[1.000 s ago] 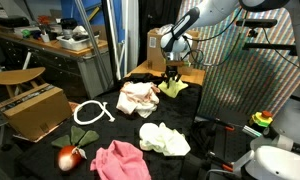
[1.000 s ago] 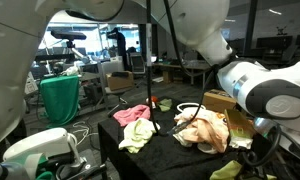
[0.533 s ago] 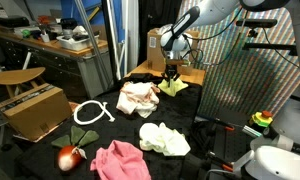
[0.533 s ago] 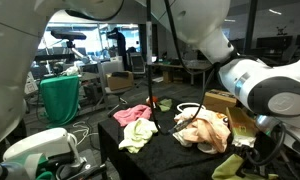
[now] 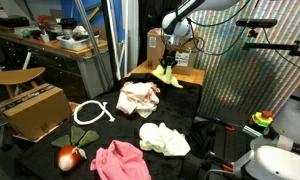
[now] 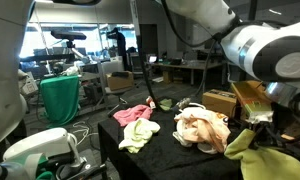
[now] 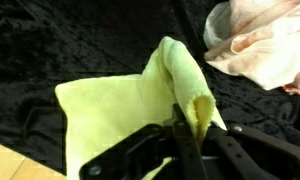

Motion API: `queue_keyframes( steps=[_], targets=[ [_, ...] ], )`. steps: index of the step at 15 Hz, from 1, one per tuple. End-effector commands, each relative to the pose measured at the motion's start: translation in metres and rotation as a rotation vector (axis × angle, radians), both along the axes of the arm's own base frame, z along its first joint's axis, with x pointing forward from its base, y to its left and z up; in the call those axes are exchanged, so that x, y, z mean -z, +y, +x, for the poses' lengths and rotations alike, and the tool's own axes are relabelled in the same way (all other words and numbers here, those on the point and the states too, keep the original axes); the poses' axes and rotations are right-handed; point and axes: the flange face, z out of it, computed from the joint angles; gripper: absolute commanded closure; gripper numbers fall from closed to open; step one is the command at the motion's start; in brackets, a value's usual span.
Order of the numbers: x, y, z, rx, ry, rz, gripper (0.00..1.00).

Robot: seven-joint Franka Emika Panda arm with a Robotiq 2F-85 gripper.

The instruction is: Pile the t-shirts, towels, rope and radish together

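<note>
Next, I let go of the yellow-green towel between the white rope and the peach cloth (image 5: 108, 100).
My gripper (image 5: 169, 62) is shut on a fold of a yellow-green towel (image 5: 168, 77), which hangs lifted above the far end of the black table (image 5: 110, 130). In the wrist view the towel (image 7: 115, 105) is pinched between the jaws of the gripper (image 7: 185, 135). It also shows large and close in an exterior view (image 6: 252, 160). A peach cloth (image 5: 138, 97) (image 7: 260, 45) lies just beside it. The white rope (image 5: 90, 113) loops at the left. The red radish (image 5: 68, 156), a pink t-shirt (image 5: 120, 160) and a pale yellow cloth (image 5: 163, 138) lie at the near end.
A cardboard box (image 5: 30, 108) stands left of the table. A mesh panel (image 5: 245, 80) rises at its right, with a yellow emergency-stop button (image 5: 261, 121) in front of it. Another cardboard box (image 5: 155, 45) sits behind the gripper. A green-draped table (image 6: 60, 97) stands off from the black table.
The jaws have shut on the yellow-green towel. The gripper has risen from the table and lifted the towel with it.
</note>
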Motion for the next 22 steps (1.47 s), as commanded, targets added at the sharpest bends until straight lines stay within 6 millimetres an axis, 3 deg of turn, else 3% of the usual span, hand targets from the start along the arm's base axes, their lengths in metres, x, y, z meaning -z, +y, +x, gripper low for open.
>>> queue_keyframes(
  steps=[1,7,11,17,22],
  targets=[
    [-0.057,0.006,0.002,-0.077,-0.121,-0.017,0.97],
    [-0.122,0.033,0.016,-0.211,-0.256,-0.084,0.96],
    [-0.150,0.070,0.035,-0.316,-0.322,-0.115,0.96],
    [-0.165,0.129,0.059,-0.437,-0.409,-0.153,0.97],
    [-0.164,0.172,0.069,-0.532,-0.461,-0.173,0.97]
  ],
)
